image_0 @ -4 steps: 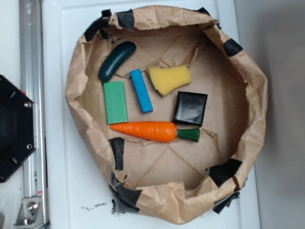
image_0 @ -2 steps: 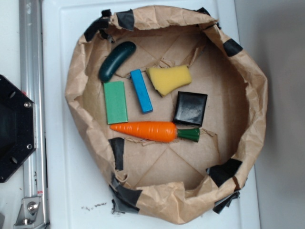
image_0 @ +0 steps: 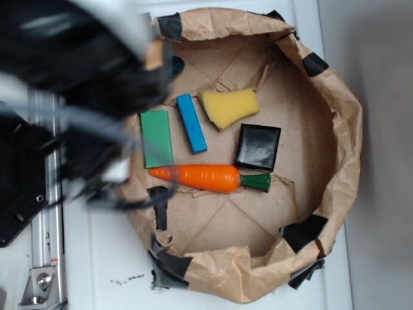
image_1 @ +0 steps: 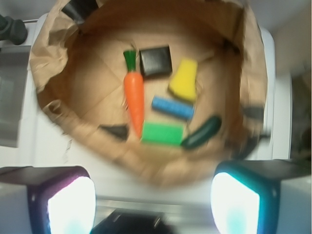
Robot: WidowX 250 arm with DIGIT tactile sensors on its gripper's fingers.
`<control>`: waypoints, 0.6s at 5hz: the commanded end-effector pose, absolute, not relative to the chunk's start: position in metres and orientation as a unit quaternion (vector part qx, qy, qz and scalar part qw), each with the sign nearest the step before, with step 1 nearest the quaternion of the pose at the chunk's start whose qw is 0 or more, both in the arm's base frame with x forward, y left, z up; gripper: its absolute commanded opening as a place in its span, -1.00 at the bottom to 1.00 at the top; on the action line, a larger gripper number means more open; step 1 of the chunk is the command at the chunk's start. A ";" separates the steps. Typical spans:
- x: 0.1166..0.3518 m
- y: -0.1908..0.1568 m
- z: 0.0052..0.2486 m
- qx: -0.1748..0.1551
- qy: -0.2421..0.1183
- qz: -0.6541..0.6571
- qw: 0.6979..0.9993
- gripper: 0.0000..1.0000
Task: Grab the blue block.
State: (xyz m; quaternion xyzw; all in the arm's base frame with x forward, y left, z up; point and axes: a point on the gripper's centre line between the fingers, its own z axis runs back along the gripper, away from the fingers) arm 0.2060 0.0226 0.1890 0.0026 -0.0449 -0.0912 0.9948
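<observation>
I will next move my gripper to the blue block's middle [image_0: 191, 124] [image_1: 172, 108], between the green block and the yellow sponge, and close it there.
The blue block [image_0: 191, 123] lies flat on the floor of a brown paper bowl [image_0: 342, 129], between a green block [image_0: 157, 137] and a yellow sponge [image_0: 230, 106]. My arm [image_0: 77, 64] is a dark blur over the bowl's upper-left rim, and its jaws cannot be made out in the exterior view. In the wrist view the blue block [image_1: 172, 107] sits well ahead of my gripper [image_1: 153, 204]. The gripper is open wide and holds nothing. It is over the left side of the bowl.
An orange carrot [image_0: 203, 177], a black square [image_0: 258, 146] and a dark teal cucumber toy [image_1: 201, 133] share the bowl. The arm hides most of the cucumber in the exterior view. A metal rail [image_0: 45, 258] and a black base [image_0: 19, 194] stand at the left.
The arm has swung into view from the upper left, blurred by motion, and now covers the bowl's upper-left rim and the cucumber. The objects in the bowl have not moved.
</observation>
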 end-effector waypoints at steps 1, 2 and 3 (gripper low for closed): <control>0.231 0.035 0.118 0.018 -0.047 -0.207 0.977 1.00; 0.232 0.040 0.086 0.000 -0.025 -0.216 0.976 1.00; 0.243 0.042 0.069 -0.004 -0.011 -0.203 0.979 1.00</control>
